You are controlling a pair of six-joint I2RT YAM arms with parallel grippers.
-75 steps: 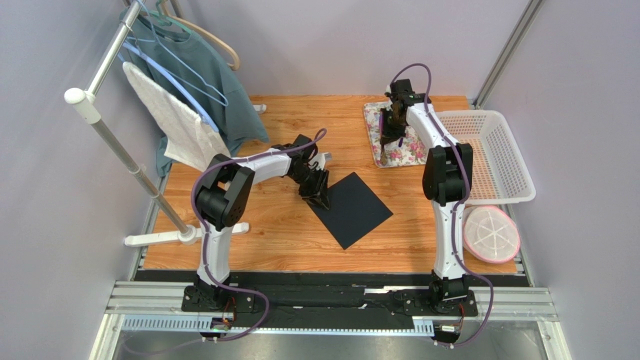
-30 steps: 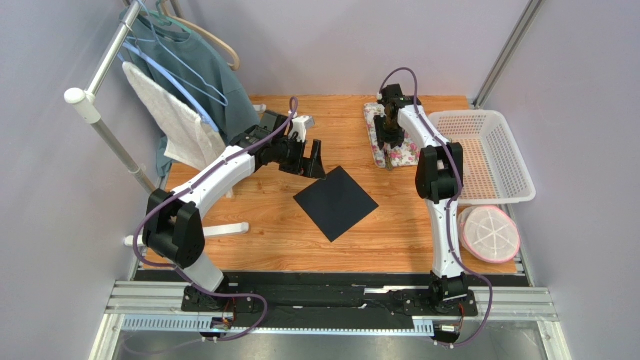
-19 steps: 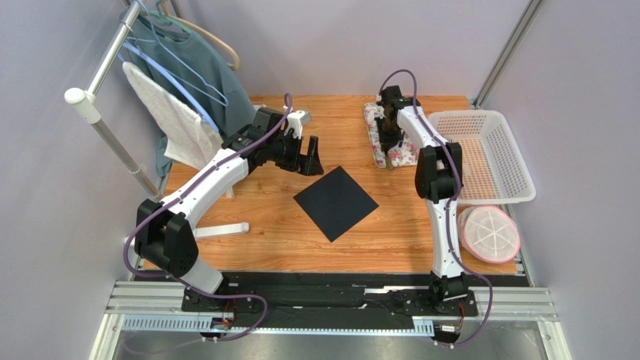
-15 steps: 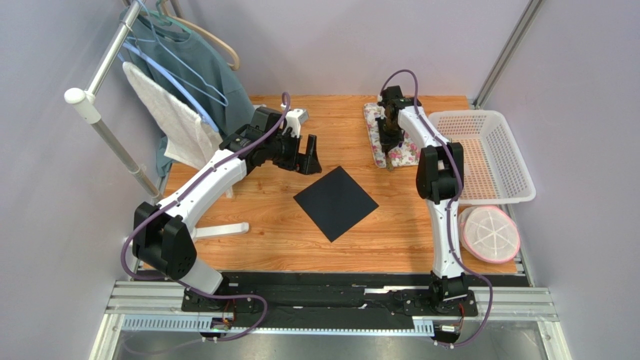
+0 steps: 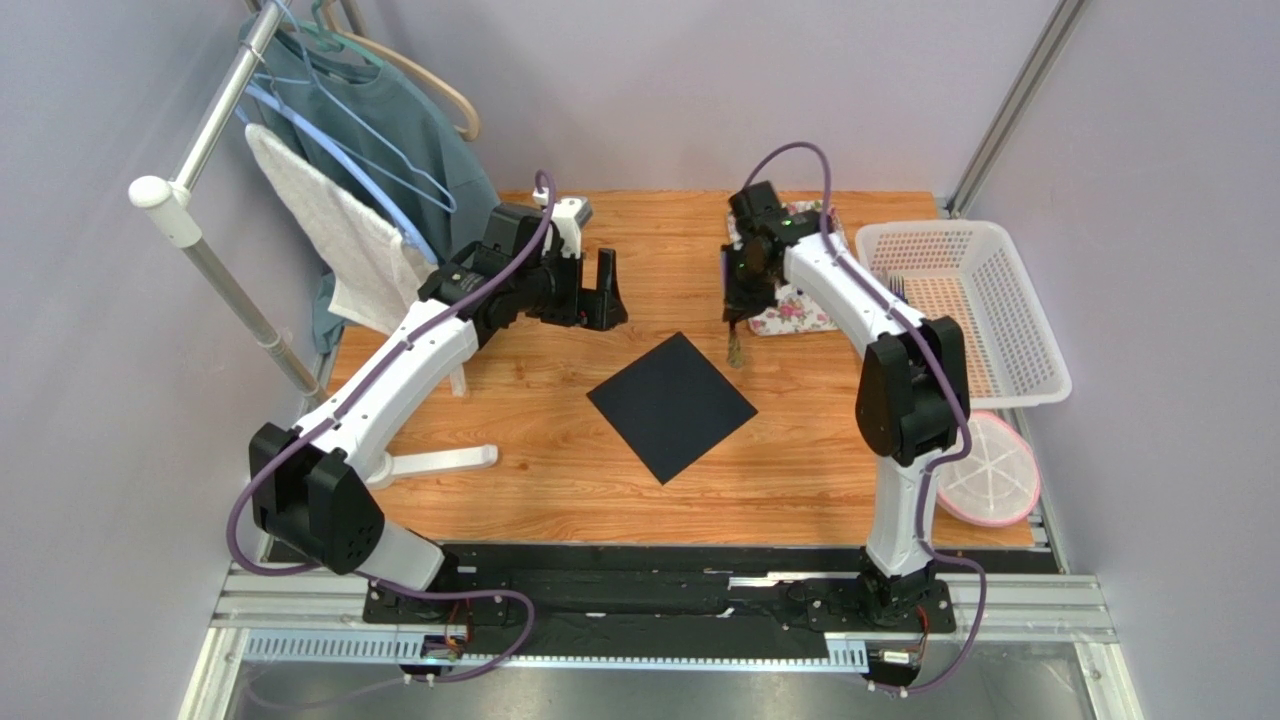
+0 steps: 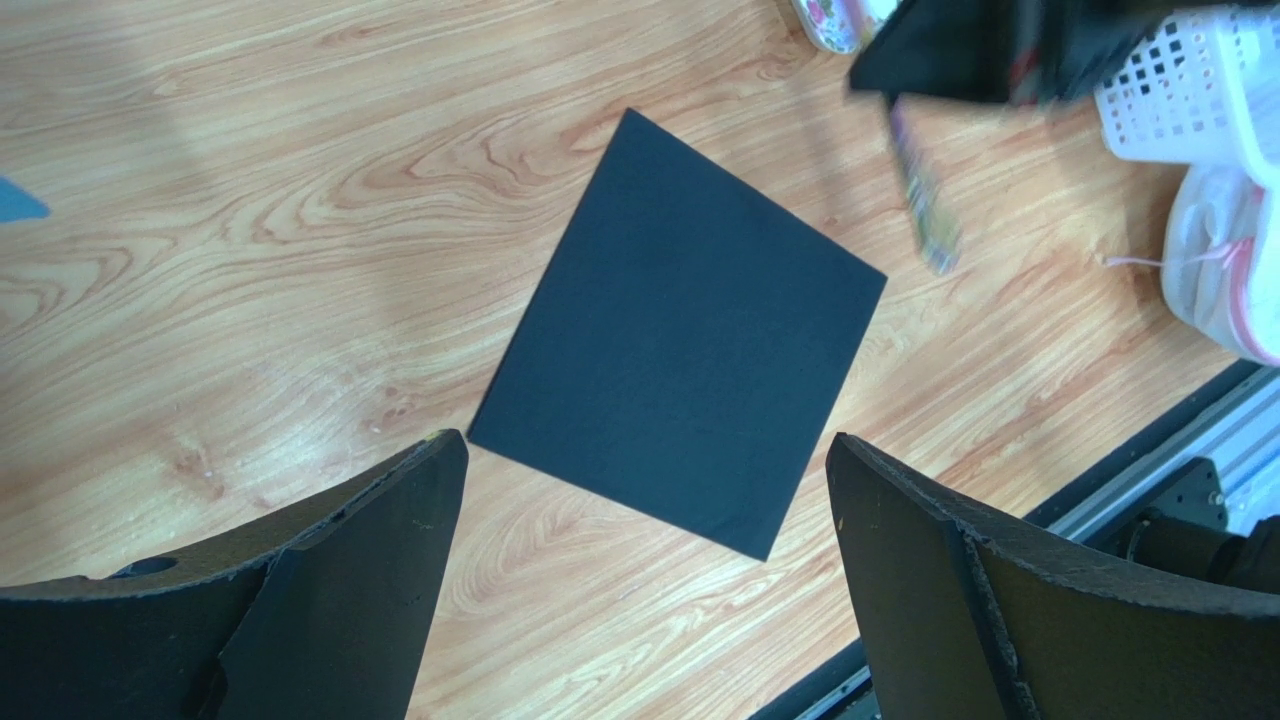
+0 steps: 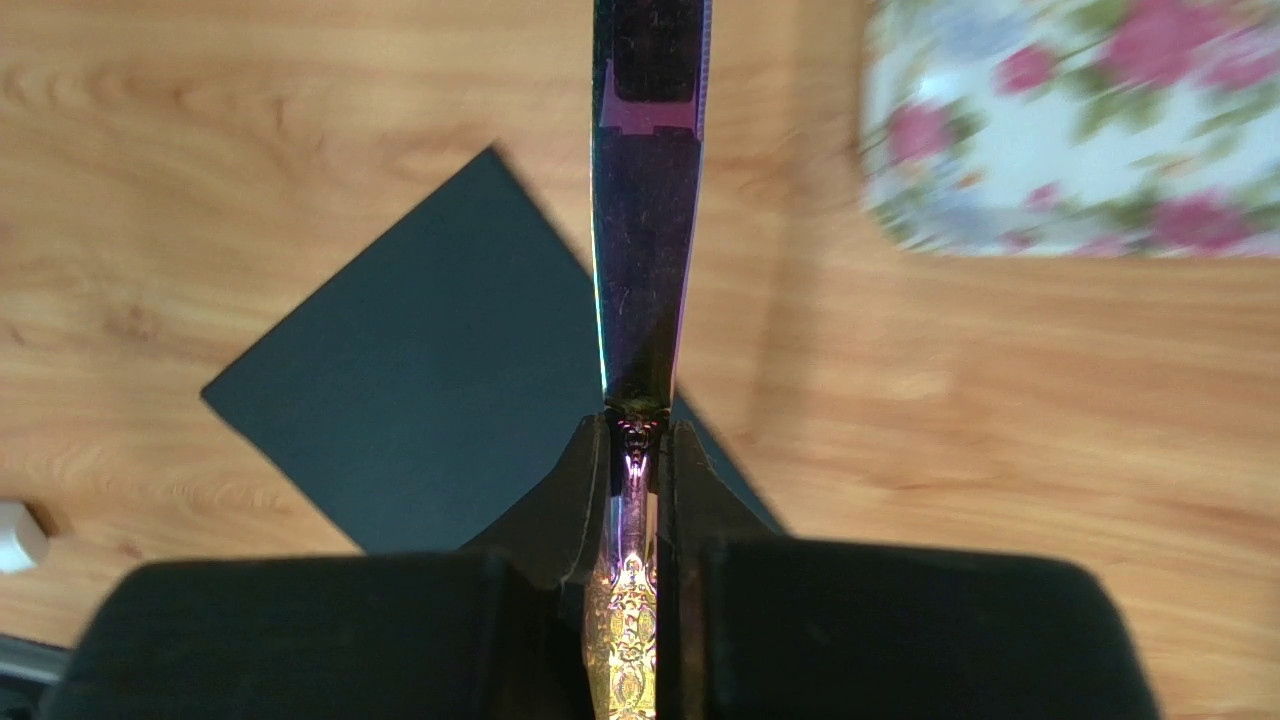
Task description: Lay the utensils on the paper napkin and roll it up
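Next, my right gripper lays the purple utensil, which now hangs above the napkin's edge, down lengthwise on the black paper napkin's far half (image 5: 682, 371) (image 7: 520, 318), with the blade pointing toward the napkin's far corner.
The black paper napkin (image 5: 672, 405) lies flat as a diamond on the wooden table, and shows too as the napkin (image 6: 684, 398) and the napkin (image 7: 436, 390) in the two wrist views. My right gripper (image 5: 736, 288) is shut on one slim purple utensil (image 7: 646, 225), which hangs lengthwise from the fingertips above the napkin's far right edge. The left wrist view catches that utensil (image 6: 920, 195) dangling beside the napkin's corner. My left gripper (image 5: 603, 297) hovers open and holds nothing, off the napkin's far left side. In its own view the left gripper (image 6: 643, 450) frames the sheet.
The floral mat (image 5: 784, 312) lies behind the right gripper. A white basket (image 5: 977, 300) stands at the far right, with a round pink-and-white lid (image 5: 984, 465) in front of it. A clothes rack (image 5: 361, 165) with hung garments fills the far left, its foot (image 5: 436, 462) on the table.
The right gripper shut on a utensil at the floral mat, lifted it and swung left toward the napkin. The left gripper opened and the left arm drew back from the napkin toward the far left.
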